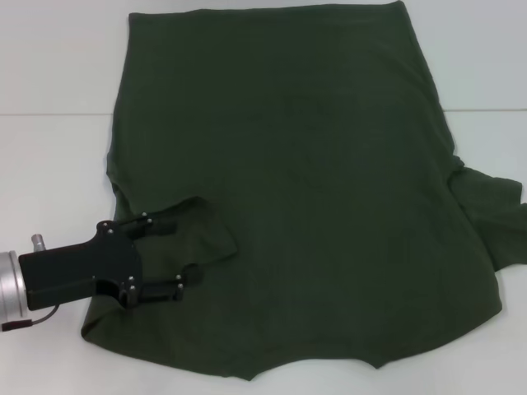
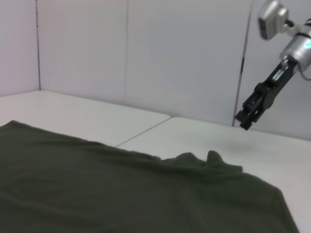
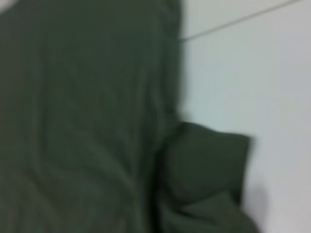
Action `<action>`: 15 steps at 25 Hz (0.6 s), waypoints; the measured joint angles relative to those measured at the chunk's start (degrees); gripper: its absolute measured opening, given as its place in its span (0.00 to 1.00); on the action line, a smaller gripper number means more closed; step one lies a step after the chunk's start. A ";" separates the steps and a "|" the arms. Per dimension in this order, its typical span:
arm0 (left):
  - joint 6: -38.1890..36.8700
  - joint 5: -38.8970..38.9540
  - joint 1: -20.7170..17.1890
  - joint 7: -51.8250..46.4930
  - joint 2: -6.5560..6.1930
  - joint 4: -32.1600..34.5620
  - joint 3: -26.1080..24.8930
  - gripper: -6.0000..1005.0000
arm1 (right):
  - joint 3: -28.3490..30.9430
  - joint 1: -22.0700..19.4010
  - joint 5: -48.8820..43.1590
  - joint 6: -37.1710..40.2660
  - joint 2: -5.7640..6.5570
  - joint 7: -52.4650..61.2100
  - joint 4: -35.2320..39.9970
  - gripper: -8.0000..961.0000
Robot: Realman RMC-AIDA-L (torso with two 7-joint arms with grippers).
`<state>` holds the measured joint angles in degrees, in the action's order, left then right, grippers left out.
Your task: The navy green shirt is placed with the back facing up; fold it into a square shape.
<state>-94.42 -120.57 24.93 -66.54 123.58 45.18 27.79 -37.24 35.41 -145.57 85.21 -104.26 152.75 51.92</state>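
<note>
I will next close my right gripper on the outer edge of the bunched sleeve (image 1: pixel 520 200) (image 3: pixel 240 193) that sticks out from the body of the navy green shirt.
The navy green shirt (image 1: pixel 313 181) lies spread flat on the white table (image 1: pixel 49 164), hem at the far side. Its left sleeve (image 1: pixel 206 234) is folded in onto the body. My left gripper (image 1: pixel 185 251) rests low over that folded sleeve near the front left, open, with one finger on each side of the cloth fold. The right sleeve (image 1: pixel 494 218) lies bunched at the shirt's right edge, and the right wrist view looks down on this sleeve (image 3: pixel 204 165). In the left wrist view the shirt (image 2: pixel 97 189) fills the foreground and my right gripper (image 2: pixel 245 119) hangs raised above the table beyond it.
White walls (image 2: pixel 146 53) stand behind the table. A seam (image 1: pixel 49 113) runs across the tabletop. Bare table (image 1: pixel 486 58) shows on both sides of the shirt.
</note>
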 joint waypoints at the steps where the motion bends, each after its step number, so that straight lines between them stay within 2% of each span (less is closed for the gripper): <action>1: -0.48 0.14 -0.03 0.00 0.00 0.00 -0.11 0.86 | 0.05 0.53 -1.70 -0.42 -0.10 0.15 -0.12 0.92; 8: -0.99 0.27 -0.12 0.02 0.10 -0.30 -0.08 0.86 | -2.33 5.30 -7.11 -7.86 -1.50 -0.80 -6.40 0.92; 15: -1.03 0.29 -0.15 0.53 0.24 -0.88 -0.01 0.86 | -4.93 7.41 -7.25 -13.32 -2.23 -1.04 -10.85 0.92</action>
<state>-95.45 -120.28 24.78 -66.01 123.82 44.30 27.78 -42.17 42.82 -152.82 71.89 -106.49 151.71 41.07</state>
